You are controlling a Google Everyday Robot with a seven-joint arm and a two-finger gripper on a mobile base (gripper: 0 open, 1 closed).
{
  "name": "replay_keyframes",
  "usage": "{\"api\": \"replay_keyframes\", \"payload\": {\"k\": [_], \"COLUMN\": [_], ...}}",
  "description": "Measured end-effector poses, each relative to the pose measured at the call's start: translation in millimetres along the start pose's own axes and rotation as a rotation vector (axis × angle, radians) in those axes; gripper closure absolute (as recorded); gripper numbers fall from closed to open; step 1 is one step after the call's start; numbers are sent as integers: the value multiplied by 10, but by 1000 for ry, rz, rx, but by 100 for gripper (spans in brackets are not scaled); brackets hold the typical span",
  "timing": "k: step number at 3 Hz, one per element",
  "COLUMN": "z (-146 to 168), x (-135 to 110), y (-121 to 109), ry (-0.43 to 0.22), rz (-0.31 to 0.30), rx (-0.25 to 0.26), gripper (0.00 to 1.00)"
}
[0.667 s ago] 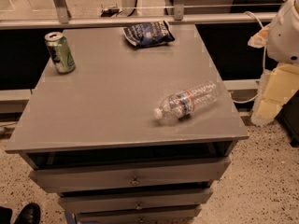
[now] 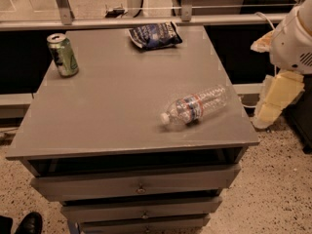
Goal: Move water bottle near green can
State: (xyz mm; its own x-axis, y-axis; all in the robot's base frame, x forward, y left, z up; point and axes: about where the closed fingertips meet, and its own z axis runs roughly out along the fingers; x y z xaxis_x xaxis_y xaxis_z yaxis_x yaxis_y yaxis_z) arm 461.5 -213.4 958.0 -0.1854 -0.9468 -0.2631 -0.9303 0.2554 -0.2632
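Next, I grip the bottom end of the water bottle (image 2: 220, 96), opposite its white cap.
The water bottle (image 2: 196, 108) lies on its side on the grey table (image 2: 117, 106), near the front right corner, with its white cap pointing front-left. The green can (image 2: 62, 55) stands upright at the back left corner, far from the bottle. My gripper (image 2: 263, 117), cream-coloured and pointing down, hangs off the table's right edge, to the right of the bottle and not touching it. It holds nothing that I can see.
A dark blue crinkled snack bag (image 2: 155, 35) lies at the table's back edge. A metal rail (image 2: 146, 21) runs behind the table. Drawers (image 2: 139, 184) sit below the tabletop. A shoe (image 2: 29, 223) shows on the floor at bottom left.
The arm at the right has shifted slightly. The bottle, the can and the bag have not moved.
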Motion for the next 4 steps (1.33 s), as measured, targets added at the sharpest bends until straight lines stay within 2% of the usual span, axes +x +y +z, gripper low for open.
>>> {"api": "replay_keyframes", "payload": {"k": [1,2,4], "z": [197,493,926], "x": [-47,-123,-148], "y": [-155,-355,-403], "ry": [-44,-139,-268], "rz": [-23,-21,1], "rx": [7,-4,-69], "gripper": [0,0,0]}}
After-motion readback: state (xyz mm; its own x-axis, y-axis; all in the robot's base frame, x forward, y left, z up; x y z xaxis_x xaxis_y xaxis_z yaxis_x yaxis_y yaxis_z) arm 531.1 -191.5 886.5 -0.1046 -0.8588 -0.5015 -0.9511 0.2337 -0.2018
